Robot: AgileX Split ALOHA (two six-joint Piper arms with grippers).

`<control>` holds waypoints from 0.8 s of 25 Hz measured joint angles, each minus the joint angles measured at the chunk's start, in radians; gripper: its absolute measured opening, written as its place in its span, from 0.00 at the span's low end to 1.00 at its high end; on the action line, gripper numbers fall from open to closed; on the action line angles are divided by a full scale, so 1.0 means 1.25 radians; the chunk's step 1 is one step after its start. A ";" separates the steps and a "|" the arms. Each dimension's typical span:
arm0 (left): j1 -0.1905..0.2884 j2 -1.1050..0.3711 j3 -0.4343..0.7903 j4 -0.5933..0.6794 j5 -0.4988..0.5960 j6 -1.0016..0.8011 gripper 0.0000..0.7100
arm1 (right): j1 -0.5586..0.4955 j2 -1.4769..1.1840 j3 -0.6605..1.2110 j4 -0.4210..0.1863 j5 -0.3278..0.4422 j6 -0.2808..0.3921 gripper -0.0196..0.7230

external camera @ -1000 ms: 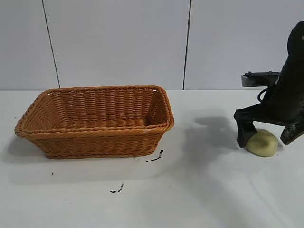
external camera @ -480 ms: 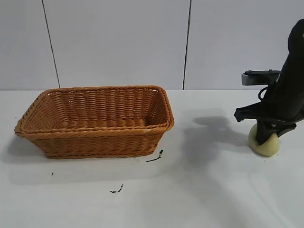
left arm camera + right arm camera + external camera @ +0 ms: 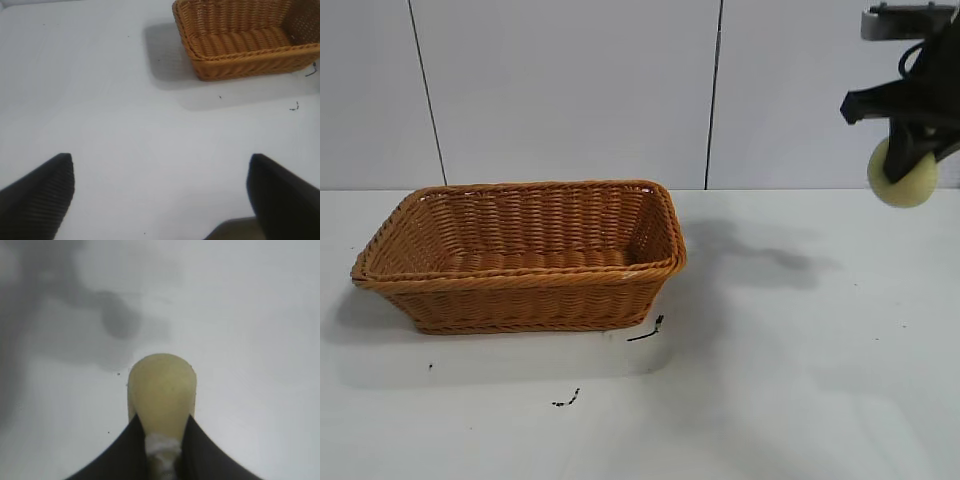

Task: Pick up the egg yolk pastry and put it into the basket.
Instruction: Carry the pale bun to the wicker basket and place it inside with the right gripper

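My right gripper is to put the egg yolk pastry down inside the wicker basket (image 3: 551, 252), just behind the middle of the basket's front rim.
The pale yellow egg yolk pastry (image 3: 903, 178) hangs high above the table at the far right, squeezed between the black fingers of my right gripper (image 3: 903, 160). In the right wrist view the pastry (image 3: 161, 390) sticks out beyond the closed gripper (image 3: 161, 432), with the table far below. The orange-brown wicker basket (image 3: 520, 290) stands on the table at the left, well away from the pastry; its inside holds nothing. The basket also shows in the left wrist view (image 3: 240, 60). My left gripper (image 3: 160, 172) is open and empty over bare table, out of the exterior view.
The white table (image 3: 770, 380) carries two small black scraps (image 3: 648, 330) (image 3: 567, 400) in front of the basket. A pale panelled wall (image 3: 570, 90) rises behind the table.
My right gripper closed on the pastry on the table, then lifted it straight up, from table level to well above the surface. The basket has not moved.
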 joint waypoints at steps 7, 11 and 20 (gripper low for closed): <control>0.000 0.000 0.000 0.000 0.000 0.000 0.98 | 0.061 0.076 -0.217 -0.008 0.114 0.000 0.11; 0.000 0.000 0.000 0.000 0.000 0.000 0.98 | 0.152 0.137 -0.325 -0.008 0.143 0.005 0.11; 0.000 0.000 0.000 0.000 0.000 0.000 0.98 | 0.376 0.263 -0.488 -0.006 0.140 0.023 0.11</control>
